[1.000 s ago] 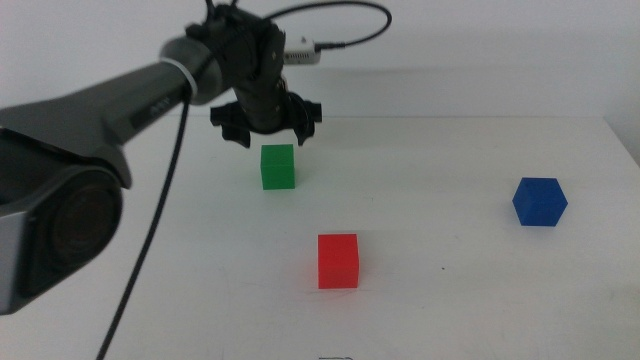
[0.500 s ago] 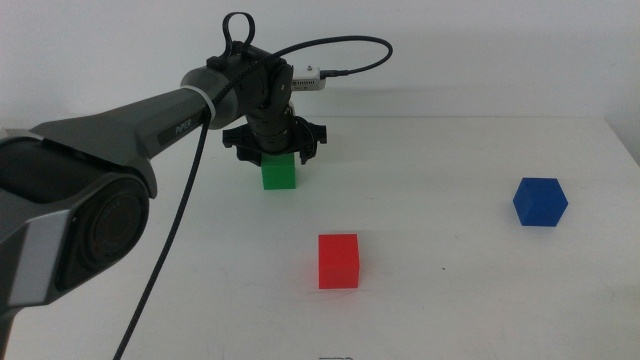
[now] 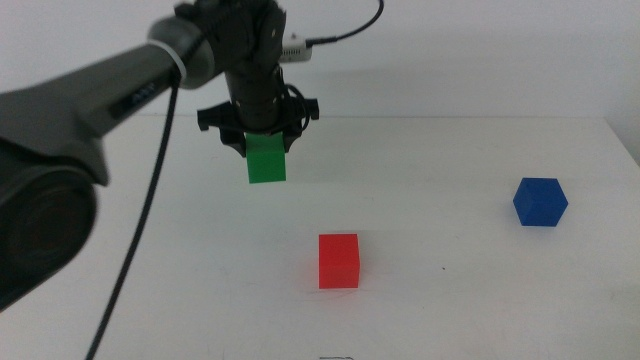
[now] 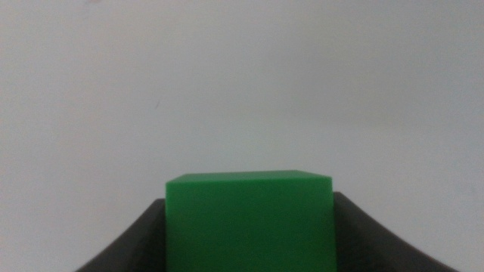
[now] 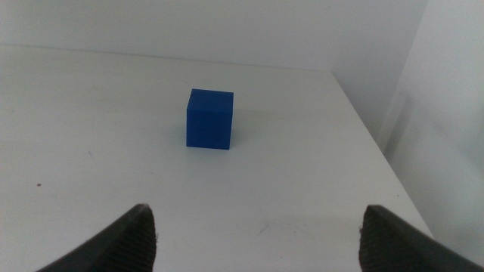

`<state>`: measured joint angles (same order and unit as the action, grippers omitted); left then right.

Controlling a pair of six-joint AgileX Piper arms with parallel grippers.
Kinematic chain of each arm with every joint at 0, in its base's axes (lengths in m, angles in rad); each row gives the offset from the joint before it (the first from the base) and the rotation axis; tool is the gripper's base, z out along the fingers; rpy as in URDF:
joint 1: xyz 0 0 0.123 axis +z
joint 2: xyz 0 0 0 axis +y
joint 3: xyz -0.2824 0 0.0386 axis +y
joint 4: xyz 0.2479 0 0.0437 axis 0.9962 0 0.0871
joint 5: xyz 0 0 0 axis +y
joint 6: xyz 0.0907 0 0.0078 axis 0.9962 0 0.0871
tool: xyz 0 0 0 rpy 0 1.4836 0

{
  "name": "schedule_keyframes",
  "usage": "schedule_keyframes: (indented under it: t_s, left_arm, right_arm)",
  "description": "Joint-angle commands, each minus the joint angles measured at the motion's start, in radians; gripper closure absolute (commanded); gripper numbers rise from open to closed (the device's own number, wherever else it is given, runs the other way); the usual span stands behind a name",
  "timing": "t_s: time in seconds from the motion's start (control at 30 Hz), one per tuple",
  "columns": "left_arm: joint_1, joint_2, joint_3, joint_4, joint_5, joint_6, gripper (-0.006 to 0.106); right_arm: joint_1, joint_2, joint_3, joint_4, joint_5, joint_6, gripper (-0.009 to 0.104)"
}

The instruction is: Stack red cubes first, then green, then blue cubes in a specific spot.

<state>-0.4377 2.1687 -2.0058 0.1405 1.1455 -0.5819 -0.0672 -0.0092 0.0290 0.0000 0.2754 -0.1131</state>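
Note:
Next, my left gripper sets the green cube on top of the red cube (image 3: 338,240).
The green cube (image 3: 266,159) hangs above the white table at the back left, held between the jaws of my left gripper (image 3: 262,140). In the left wrist view the green cube (image 4: 249,221) fills the space between both dark jaws. The red cube (image 3: 338,260) rests on the table in the middle front, to the right of and nearer than the lifted cube. At the right side sits the blue cube (image 3: 540,201). My right gripper (image 5: 257,230) is open, well short of the blue cube (image 5: 209,119), and is out of the middle view.
The left arm's black cable (image 3: 140,240) droops across the table's left side. The table's right edge (image 3: 622,140) runs well to the right of the blue cube, and a white wall rises beyond it.
My left gripper came down over the green cube, shut on it, and has lifted it a little off the table. The red and blue cubes stayed put.

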Motion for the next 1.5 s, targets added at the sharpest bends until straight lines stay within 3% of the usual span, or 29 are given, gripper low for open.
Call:
schedule_keyframes:
  t_s: [0.0, 0.27, 0.43, 1.13, 1.47]
  left_arm:
    - [-0.048, -0.146, 0.016, 0.046, 0.041, -0.054, 0.092]
    - [-0.22, -0.405, 0.354, 0.087, -0.061, -0.211, 0.092]
    - [-0.31, -0.446, 0.476, 0.087, -0.166, -0.272, 0.092]
    - [-0.345, -0.322, 0.484, 0.149, -0.333, -0.33, 0.092]
    - [-0.346, -0.303, 0.484, 0.122, -0.314, -0.331, 0.092]
  right_arm:
    - [-0.004, -0.023, -0.018, -0.005, -0.076, -0.012, 0.013]
    - [-0.004, -0.023, -0.018, -0.005, -0.076, -0.012, 0.013]
    - [-0.004, -0.023, -0.018, -0.005, -0.076, -0.012, 0.013]
    - [-0.004, -0.023, -0.018, -0.005, -0.076, -0.012, 0.013]
    - [-0.004, -0.023, -0.018, -0.005, -0.076, -0.012, 0.013]
